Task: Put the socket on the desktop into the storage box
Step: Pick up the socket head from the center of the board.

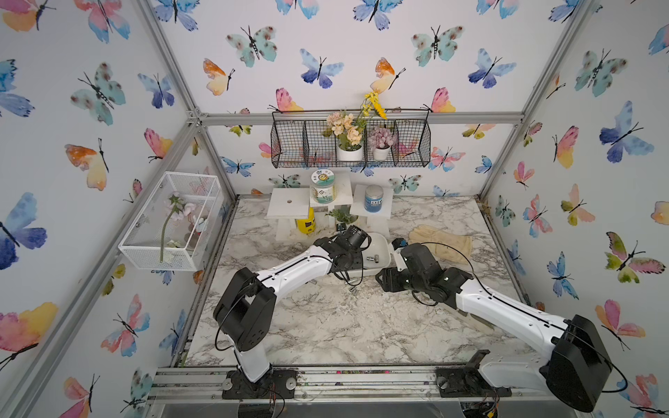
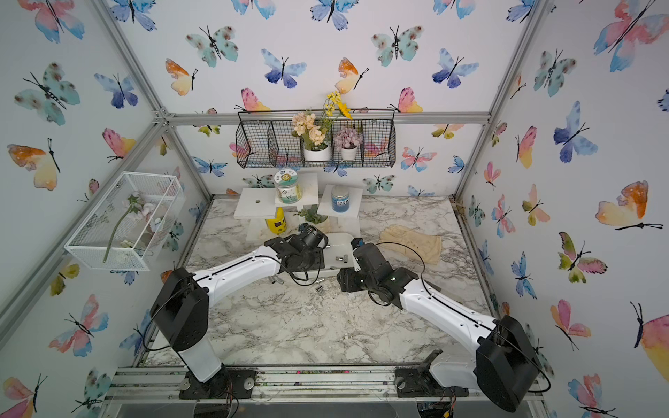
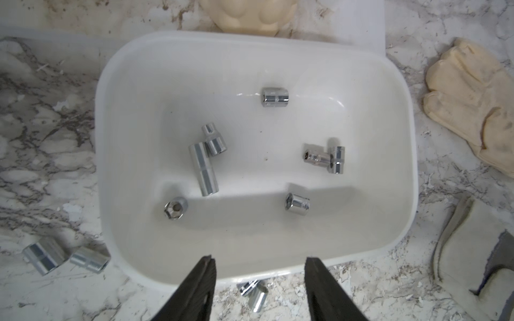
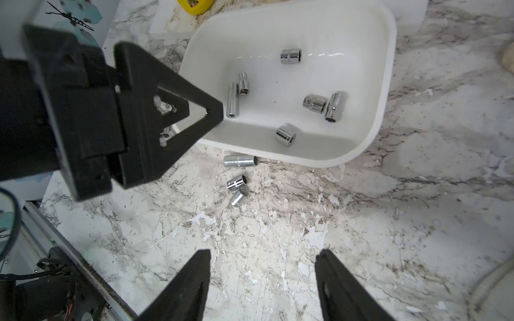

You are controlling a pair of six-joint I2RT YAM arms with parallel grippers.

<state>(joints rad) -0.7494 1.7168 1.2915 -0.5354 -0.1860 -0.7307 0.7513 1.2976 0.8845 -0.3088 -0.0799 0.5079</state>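
Note:
The robot's left gripper needs to next go to the wider socket lying off the short side of the storage box and close around that socket's middle (image 1: 311,281) (image 3: 44,255).
The white storage box (image 3: 400,139) stands on the marbled desktop (image 1: 325,318) and holds several chrome sockets, such as a long one (image 3: 204,169). In the left wrist view my left gripper (image 3: 260,262) hangs open and empty over the box's rim. A pair of sockets (image 3: 254,294) lies on the desktop just outside that rim, and two more (image 3: 66,257) lie off to the side. My right gripper (image 4: 263,254) is open and empty over bare desktop, short of three loose sockets (image 4: 237,183) and the box (image 4: 386,83). In both top views the wrists hide both grippers.
A beige glove (image 1: 441,242) lies right of the box. White stands (image 1: 287,202) with jars, a yellow can (image 1: 305,222) and a small plant crowd the back. A white mesh basket (image 1: 173,224) hangs on the left wall. A black wire basket (image 1: 351,143) hangs on the back wall.

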